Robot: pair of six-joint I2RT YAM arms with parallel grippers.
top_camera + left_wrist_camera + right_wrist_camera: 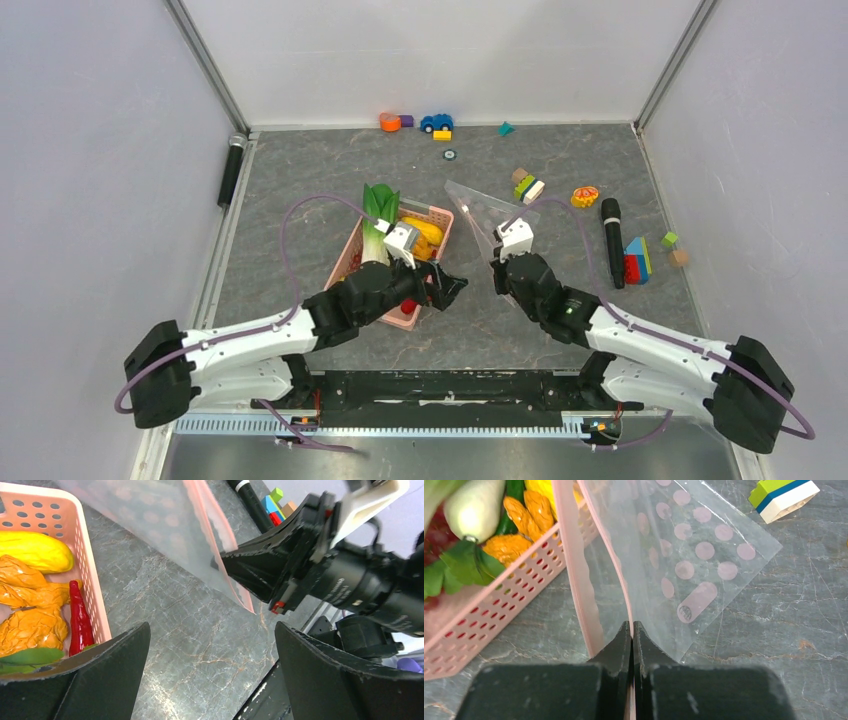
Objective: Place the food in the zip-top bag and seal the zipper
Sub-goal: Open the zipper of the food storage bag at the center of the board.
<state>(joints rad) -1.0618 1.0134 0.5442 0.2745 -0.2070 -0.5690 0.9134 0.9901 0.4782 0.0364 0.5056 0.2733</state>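
I can see my right gripper pinches only the bag's far zipper piece, so I will take the loose zipper piece (578, 580) near the basket with my left gripper and spread the bag open.
The clear dotted zip-top bag (482, 208) hangs from my right gripper (500, 262), tilted above the table. In the right wrist view the jaws are shut on one pinkish zip strip (621, 575) of the bag (704, 555); the other strip (576, 575) hangs loose, so the mouth gapes. No slider tab shows. The food lies in a pink basket (352, 255): bok choy (378, 215), yellow mango (35, 550), orange pieces (30, 610), red chili (80, 620). My left gripper (450, 285) is open and empty between basket and bag, over bare table (212, 670).
A black microphone (612, 240) and stacked blocks (637, 260) lie right of the bag. A green-white block (528, 187), a toy car (436, 122) and small toys sit at the back. Another black microphone (231, 170) lies at the left edge.
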